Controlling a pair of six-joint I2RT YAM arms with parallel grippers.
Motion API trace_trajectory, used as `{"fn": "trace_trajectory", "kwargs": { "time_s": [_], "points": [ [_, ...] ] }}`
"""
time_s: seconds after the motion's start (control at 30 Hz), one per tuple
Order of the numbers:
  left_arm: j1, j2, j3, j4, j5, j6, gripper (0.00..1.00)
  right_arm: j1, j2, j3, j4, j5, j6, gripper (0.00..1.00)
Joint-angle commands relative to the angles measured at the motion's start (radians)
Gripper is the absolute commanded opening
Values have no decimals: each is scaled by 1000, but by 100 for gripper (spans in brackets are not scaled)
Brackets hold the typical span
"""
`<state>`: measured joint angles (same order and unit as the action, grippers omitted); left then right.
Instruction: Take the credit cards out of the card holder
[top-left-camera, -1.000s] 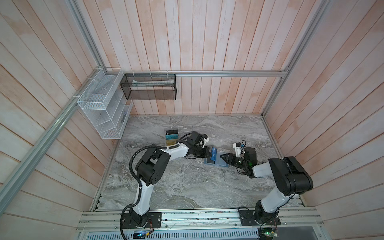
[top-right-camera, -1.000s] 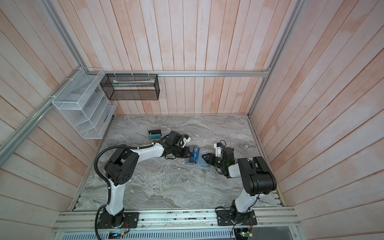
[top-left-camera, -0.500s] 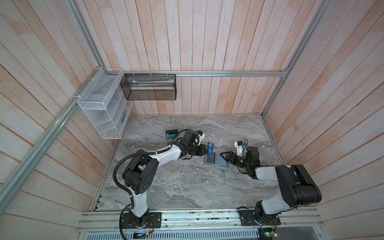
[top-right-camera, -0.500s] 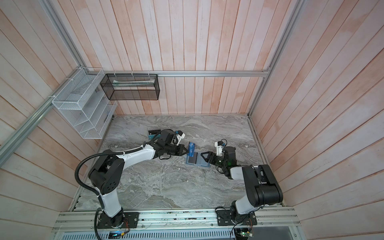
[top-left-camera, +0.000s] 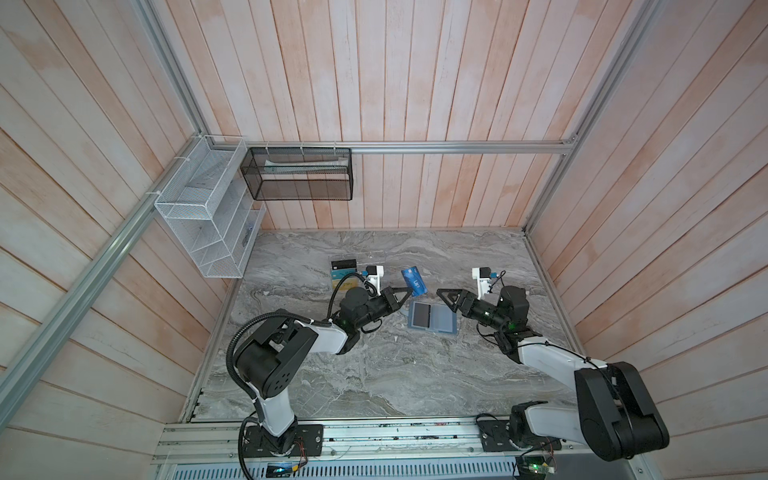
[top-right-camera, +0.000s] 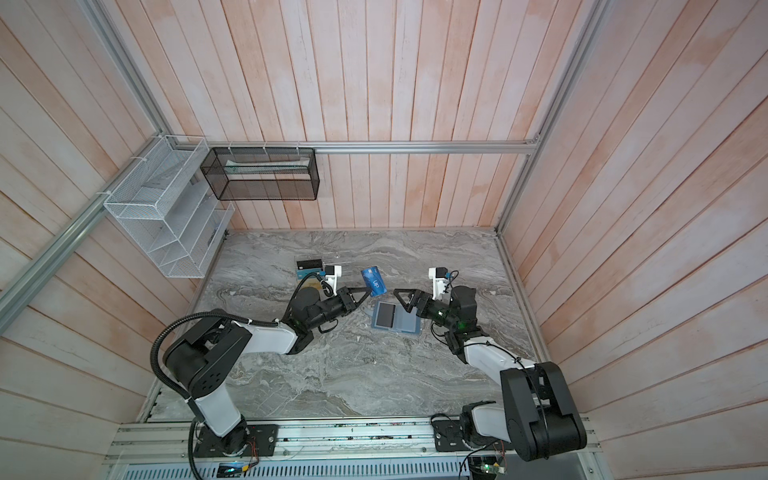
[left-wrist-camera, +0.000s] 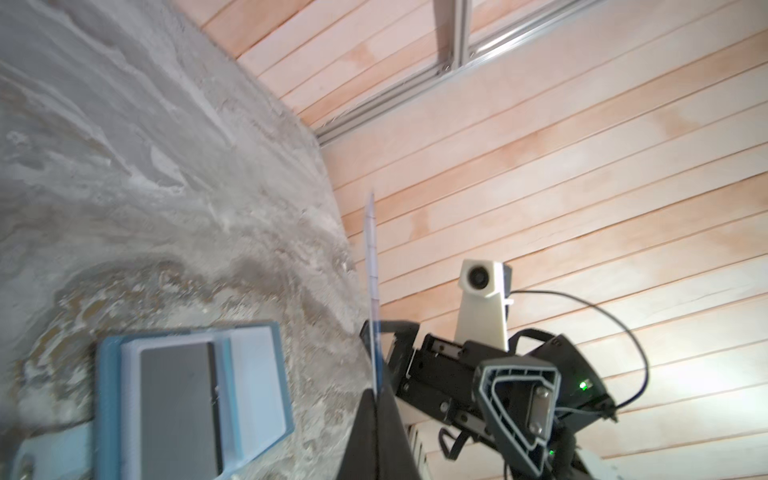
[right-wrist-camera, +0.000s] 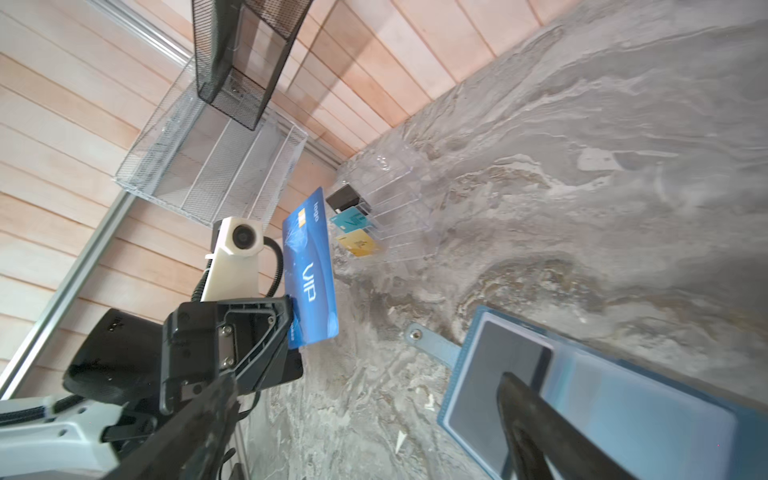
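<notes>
The robot's right gripper needs to next close on the blue VIP card's free long edge (top-left-camera: 424, 285) (right-wrist-camera: 332, 301), near its lower end, opposite the left gripper's fingers.
The card holder (top-left-camera: 433, 318) (top-right-camera: 395, 319) lies open on the marble table, slate-blue with a snap tab (right-wrist-camera: 415, 334); a dark grey rectangle (right-wrist-camera: 494, 374) shows in one pocket. My left gripper (top-left-camera: 409, 292) (top-right-camera: 366, 292) is shut on a dark blue "VIP" credit card (top-left-camera: 414, 281) (right-wrist-camera: 309, 270), held in the air behind and left of the holder, edge-on in the left wrist view (left-wrist-camera: 372, 270). My right gripper (top-left-camera: 446, 301) (right-wrist-camera: 365, 436) hangs open just over the holder's right part, gripping nothing. A teal card (right-wrist-camera: 351, 220) and a gold card (right-wrist-camera: 359, 243) stand in the rack.
A clear acrylic rack (right-wrist-camera: 395, 216) at the back left of the table also holds a black card (right-wrist-camera: 345, 197). A white wire shelf (top-left-camera: 208, 224) hangs on the left wall and a black mesh basket (top-left-camera: 299, 174) on the back wall. Bare marble (top-left-camera: 395, 374) spreads in front.
My left gripper has drawn the blue card up out of the holder and carried it back and left. My right gripper has opened and come off the holder.
</notes>
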<state>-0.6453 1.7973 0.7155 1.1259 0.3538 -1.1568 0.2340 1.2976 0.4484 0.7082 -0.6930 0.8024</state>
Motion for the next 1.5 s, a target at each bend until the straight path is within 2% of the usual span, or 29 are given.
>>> {"fn": "trace_trajectory", "kwargs": {
  "time_s": [0.0,0.13,0.2,0.3,0.6,0.8,0.93,1.17,1.47],
  "points": [
    [-11,27,-17,313,-117,-107,0,41,3,0,121,23,96,95],
    [-28,43,-17,360,-150,-122,0,71,34,1,220,42,144,87],
    [-37,43,-17,364,-156,-123,0,76,53,1,283,45,168,79],
    [-48,42,-17,361,-166,-127,0,88,81,19,339,41,184,74],
    [-56,38,-25,347,-180,-130,0,109,82,53,427,43,198,66],
    [-63,46,-25,362,-176,-135,0,119,71,119,328,52,137,59],
    [-65,50,-30,374,-174,-142,0,119,90,150,322,40,135,53],
    [-67,51,-37,386,-173,-150,0,124,145,196,283,27,127,37],
    [-67,49,-27,382,-168,-147,0,138,180,215,279,5,126,29]
  ]
}}
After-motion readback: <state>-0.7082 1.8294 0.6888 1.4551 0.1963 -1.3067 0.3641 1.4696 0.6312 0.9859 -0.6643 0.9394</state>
